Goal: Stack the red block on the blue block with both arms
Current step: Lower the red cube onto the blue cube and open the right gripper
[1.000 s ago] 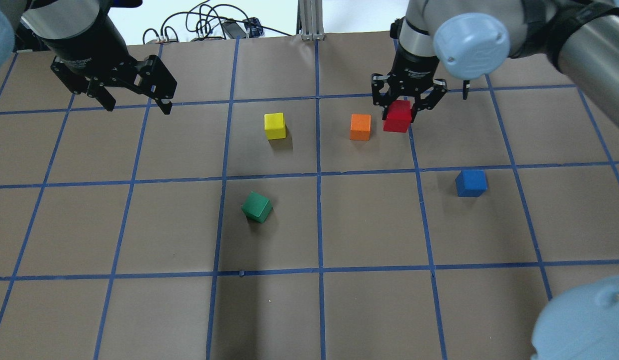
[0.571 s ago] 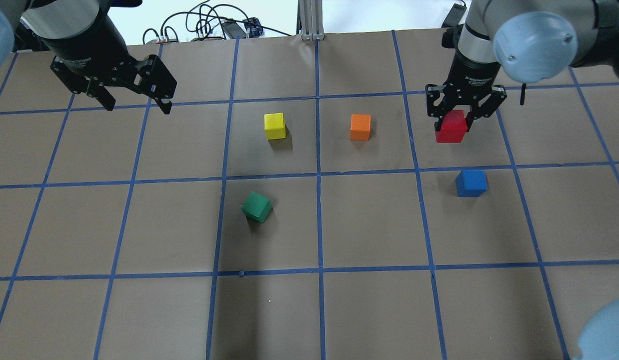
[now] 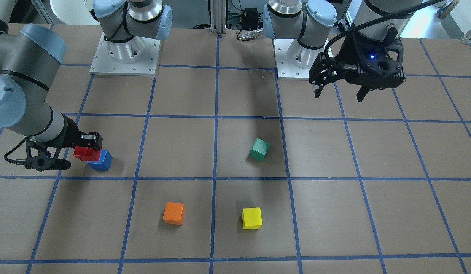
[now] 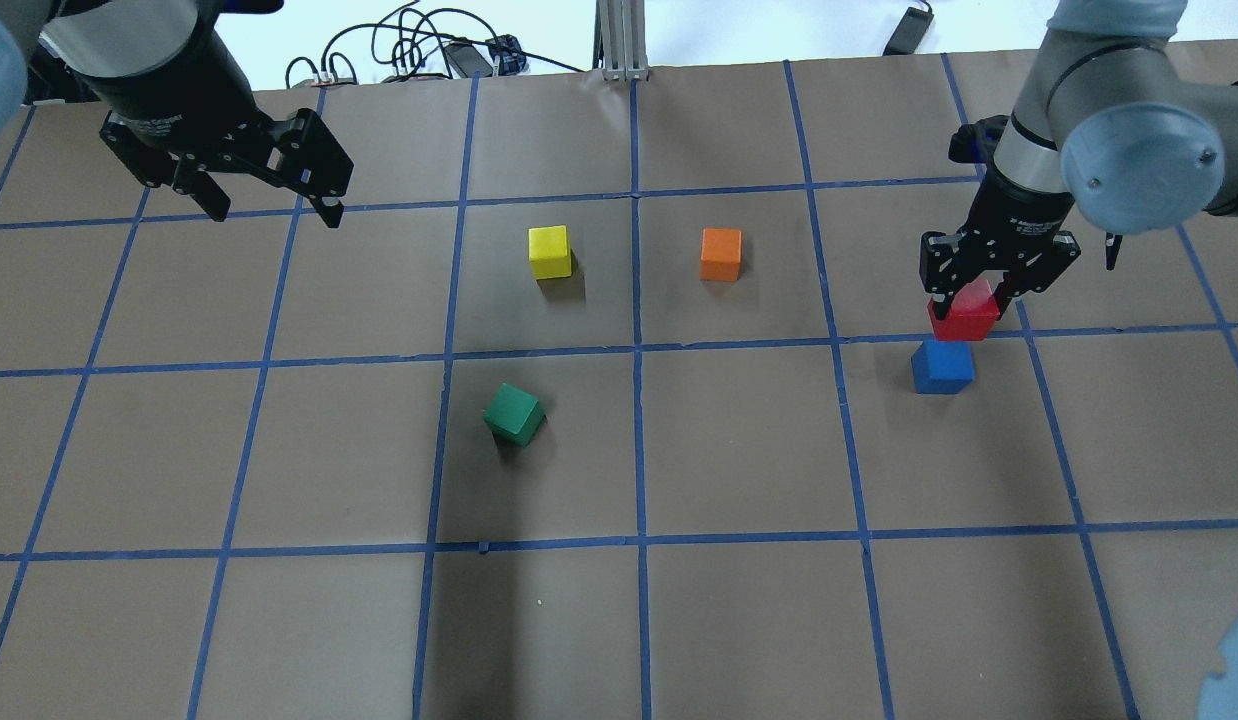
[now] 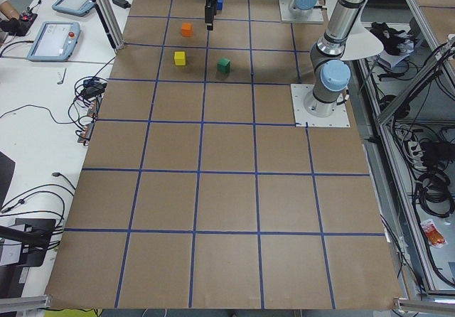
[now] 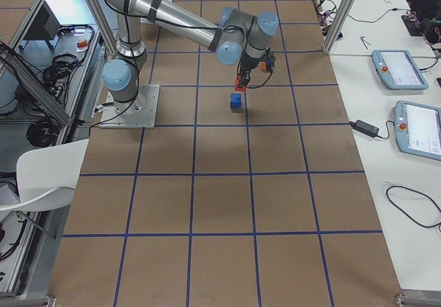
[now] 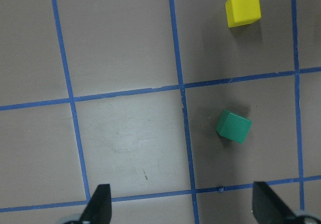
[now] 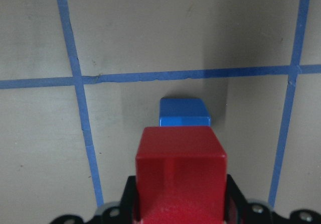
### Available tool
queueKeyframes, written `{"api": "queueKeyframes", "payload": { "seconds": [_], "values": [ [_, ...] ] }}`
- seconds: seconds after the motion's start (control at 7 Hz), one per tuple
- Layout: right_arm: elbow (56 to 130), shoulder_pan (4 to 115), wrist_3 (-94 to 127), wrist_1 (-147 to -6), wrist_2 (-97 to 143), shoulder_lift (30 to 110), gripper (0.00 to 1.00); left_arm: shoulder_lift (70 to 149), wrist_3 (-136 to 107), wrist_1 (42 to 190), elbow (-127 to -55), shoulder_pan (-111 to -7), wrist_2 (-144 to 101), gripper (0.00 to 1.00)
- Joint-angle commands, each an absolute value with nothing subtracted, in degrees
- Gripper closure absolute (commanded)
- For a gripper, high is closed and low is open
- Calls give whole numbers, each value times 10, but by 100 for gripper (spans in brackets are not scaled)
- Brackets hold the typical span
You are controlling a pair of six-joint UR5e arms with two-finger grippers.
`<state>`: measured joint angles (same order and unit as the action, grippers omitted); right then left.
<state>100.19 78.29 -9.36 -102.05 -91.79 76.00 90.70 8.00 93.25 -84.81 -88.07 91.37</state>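
The robot's right gripper needs to release the red block flat on the top side of the blue block (image 3: 93,154) (image 8: 187,152).
My right gripper (image 4: 965,303) is shut on the red block (image 4: 964,314) and holds it in the air just above the blue block (image 4: 942,366), which sits on the table. In the right wrist view the red block (image 8: 180,176) fills the lower middle, with the blue block (image 8: 183,112) just past it. In the front-facing view the red block (image 3: 87,153) overlaps the top of the blue block (image 3: 100,161). My left gripper (image 4: 269,208) hangs open and empty above the table's far left.
A yellow cube (image 4: 550,251) and an orange cube (image 4: 720,254) sit mid-table. A green cube (image 4: 513,413) lies turned at an angle nearer the robot. Cables (image 4: 409,50) lie beyond the far edge. Blue tape lines grid the brown table.
My right gripper has carried the red block to the right and toward the blue block, away from the orange cube. The left arm has not moved.
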Motion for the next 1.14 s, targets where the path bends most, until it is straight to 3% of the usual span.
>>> {"api": "queueKeyframes", "payload": {
  "seconds": [0.0, 1.0],
  "values": [
    [1033, 778, -109, -1054, -918, 760, 100, 907, 80, 933, -849, -881, 914, 0],
    [1055, 770, -121, -1063, -932, 759, 100, 905, 76, 931, -847, -880, 912, 0]
  ]
}}
